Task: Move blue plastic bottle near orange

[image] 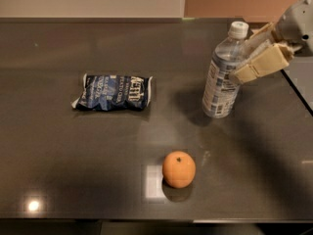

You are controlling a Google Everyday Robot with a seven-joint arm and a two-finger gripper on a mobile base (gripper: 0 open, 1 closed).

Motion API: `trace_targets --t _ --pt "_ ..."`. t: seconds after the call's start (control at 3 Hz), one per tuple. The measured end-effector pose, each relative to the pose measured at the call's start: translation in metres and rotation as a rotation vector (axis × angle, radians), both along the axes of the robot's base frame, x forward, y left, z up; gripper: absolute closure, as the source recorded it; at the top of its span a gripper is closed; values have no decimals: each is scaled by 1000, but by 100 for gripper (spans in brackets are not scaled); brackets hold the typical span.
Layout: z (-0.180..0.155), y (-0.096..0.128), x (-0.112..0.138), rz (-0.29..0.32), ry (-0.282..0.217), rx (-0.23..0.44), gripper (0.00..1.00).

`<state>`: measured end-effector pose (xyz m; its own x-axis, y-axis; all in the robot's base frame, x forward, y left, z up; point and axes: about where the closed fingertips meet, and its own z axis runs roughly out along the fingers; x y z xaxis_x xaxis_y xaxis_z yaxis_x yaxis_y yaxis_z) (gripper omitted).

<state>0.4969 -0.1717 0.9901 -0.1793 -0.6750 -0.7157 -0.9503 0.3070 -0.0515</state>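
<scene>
Next, I should open my gripper to let go of the plastic bottle, now still held above the table, on the dark table (218,156), close beside the orange, on the gripper's side.
The plastic bottle (221,82), clear with a white cap and a white-and-blue label, is at the right rear of the dark table, leaning slightly right. My gripper (240,58) reaches in from the upper right, and its tan fingers (259,63) are shut on the bottle's upper body just below the neck. The orange (179,169) sits on the table toward the front, below and left of the bottle, about a bottle's height away from it.
A flat dark-blue snack bag (113,92) lies to the left of the bottle at mid-table. The table's right edge (299,96) runs close behind the gripper. The front edge (146,220) is just below the orange.
</scene>
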Motion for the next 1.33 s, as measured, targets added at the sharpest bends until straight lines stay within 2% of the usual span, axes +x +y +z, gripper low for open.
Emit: trace_targets --t 0.67,1.33 --pt "-27 6 -45 29 19 -32 100" --pt "-42 4 -71 32 17 -12 100"
